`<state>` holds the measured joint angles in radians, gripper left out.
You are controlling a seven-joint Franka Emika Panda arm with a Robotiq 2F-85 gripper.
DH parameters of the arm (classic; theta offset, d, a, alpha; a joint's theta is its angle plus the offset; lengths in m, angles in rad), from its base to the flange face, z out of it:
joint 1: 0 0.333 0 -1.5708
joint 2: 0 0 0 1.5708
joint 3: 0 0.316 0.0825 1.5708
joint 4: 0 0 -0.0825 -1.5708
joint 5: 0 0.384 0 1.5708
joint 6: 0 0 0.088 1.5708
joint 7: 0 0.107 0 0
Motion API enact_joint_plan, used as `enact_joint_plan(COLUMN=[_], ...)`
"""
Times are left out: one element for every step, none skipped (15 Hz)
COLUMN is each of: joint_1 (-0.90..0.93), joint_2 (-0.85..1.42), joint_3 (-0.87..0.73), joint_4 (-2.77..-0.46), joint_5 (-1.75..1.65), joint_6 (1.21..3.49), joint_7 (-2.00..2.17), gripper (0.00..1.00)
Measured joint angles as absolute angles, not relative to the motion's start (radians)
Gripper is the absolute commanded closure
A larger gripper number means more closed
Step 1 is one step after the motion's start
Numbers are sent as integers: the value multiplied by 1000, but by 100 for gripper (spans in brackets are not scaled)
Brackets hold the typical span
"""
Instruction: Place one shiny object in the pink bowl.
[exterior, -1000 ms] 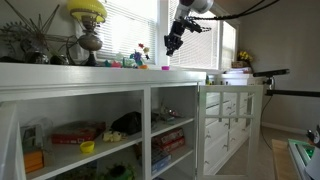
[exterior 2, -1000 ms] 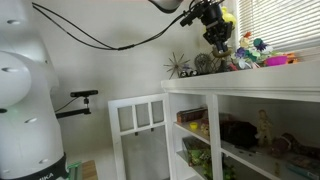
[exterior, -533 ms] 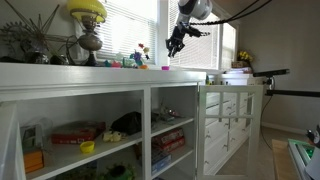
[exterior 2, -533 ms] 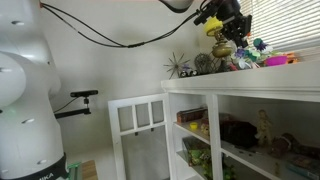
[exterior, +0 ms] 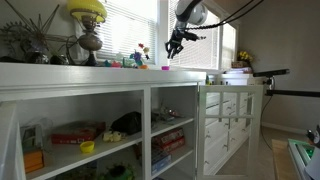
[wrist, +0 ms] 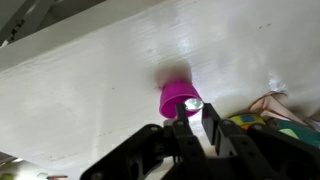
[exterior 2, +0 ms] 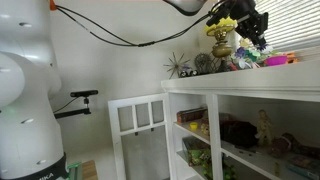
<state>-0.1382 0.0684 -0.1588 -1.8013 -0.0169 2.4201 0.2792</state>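
My gripper should release the small shiny object inside the pink bowl on the white shelf top (exterior: 166,67) (wrist: 178,98).
In the wrist view, my gripper (wrist: 194,118) is nearly shut, with a small shiny silver object (wrist: 192,103) pinched at its fingertips. Right beyond the tips stands the pink bowl (wrist: 176,96) on the white shelf top (wrist: 90,90). The shiny object is over the bowl's near rim. In an exterior view the gripper (exterior: 174,49) hangs a little above the shelf top, with the small pink bowl (exterior: 165,68) just below it. In the other exterior view the gripper (exterior 2: 250,30) is above the clutter on the shelf top, and the bowl is in sight there.
On the shelf top are a yellow lamp on a metal base (exterior: 88,30), a spiky ornament (exterior 2: 180,66) and small coloured trinkets (exterior: 140,55). A colourful item (wrist: 262,122) lies close to the bowl. Window blinds are behind. Open shelves with boxes are below.
The gripper has moved along the shelf top toward the window side and now sits over the pink bowl, with the shiny object still in its tips.
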Motion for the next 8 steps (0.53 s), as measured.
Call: enact_joint_plan(joint_1=[-138,-138,-138,-138,-138,-138,-138,-138], joint_2=[80,92,104,115,126,137,146,157], joint_3=[-161,-164,-166,-170,-173,-176,-179,-182], joint_4=[-1791,-1780,-1770,-1760,-1749,-1741,-1733,-1725], joint_5=[-27,-38,-47,-55,-64,-73,-82,-87], joint_6=[2429,2437,2440,2443,2446,2449,2455,2461], joint_7=[293,308,322,332,344,355,364,371], gripper=[94,94,94,94,94,94,94,94])
